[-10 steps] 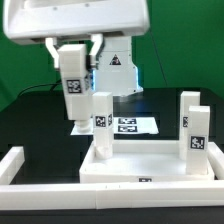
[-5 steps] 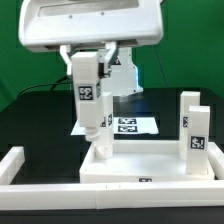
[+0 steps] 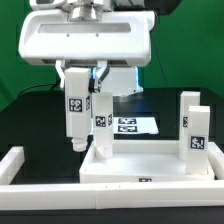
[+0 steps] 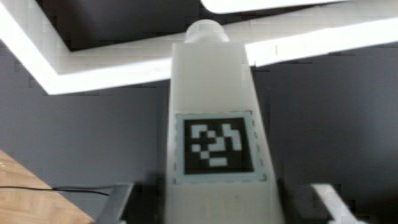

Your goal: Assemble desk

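Observation:
Next, the gripper releases the white desk leg standing upright on the tabletop's empty near corner [image 3: 95, 166], nearest to the rail corner.
My gripper [image 3: 77, 78] is shut on a white desk leg [image 3: 75, 108] with a black-and-white tag. The leg hangs upright, its lower tip just above the black table, close to the near-left corner of the desk tabletop [image 3: 150, 165]. In the wrist view the leg [image 4: 214, 110] runs out between my fingers [image 4: 329, 200] toward the rim of the tabletop [image 4: 107, 55]. One leg [image 3: 102, 125] stands on the tabletop at the exterior view's left. Two more legs [image 3: 195, 140] stand at its right end.
The marker board [image 3: 128, 125] lies flat on the table behind the tabletop. A long white border rail [image 3: 100, 198] runs along the front, with a rail corner [image 3: 12, 165] at the exterior view's left. A green backdrop stands behind.
The held leg swung toward the exterior view's right, then came back left, and now hangs lower. The gripper stayed shut on it throughout.

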Motion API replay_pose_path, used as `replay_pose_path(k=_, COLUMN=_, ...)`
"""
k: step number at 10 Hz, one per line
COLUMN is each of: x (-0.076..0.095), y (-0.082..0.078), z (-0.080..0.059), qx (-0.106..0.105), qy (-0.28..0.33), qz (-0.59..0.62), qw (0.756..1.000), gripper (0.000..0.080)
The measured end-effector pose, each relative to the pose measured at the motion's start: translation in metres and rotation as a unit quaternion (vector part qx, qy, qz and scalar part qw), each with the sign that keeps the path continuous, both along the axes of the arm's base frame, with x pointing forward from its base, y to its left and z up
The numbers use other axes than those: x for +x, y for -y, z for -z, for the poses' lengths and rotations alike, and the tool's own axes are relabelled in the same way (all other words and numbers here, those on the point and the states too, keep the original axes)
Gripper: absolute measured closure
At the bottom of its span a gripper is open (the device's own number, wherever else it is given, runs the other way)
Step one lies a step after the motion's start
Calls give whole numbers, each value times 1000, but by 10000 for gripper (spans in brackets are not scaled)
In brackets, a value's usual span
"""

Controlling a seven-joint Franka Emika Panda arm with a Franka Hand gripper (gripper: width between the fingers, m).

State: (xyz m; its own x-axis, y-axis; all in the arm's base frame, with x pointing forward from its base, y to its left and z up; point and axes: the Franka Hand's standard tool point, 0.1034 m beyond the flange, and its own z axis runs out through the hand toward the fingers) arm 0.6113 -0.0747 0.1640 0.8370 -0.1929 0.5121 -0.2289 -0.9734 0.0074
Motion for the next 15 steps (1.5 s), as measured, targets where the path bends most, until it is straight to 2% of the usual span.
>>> replay_pose_path(k=4, x=-2, y=1, z=5, qx=3, qy=-5, qz=-4, qw=1000, gripper=512)
replay_pose_path(k=11, x=-10, y=-20, z=43, qx=-3, qy=-29, qz=-14, qw=999, gripper=512)
replay_pose_path(k=15, x=-14, y=-18, z=55, qx=-6, qy=-38, qz=-14, qw=999, gripper=512)
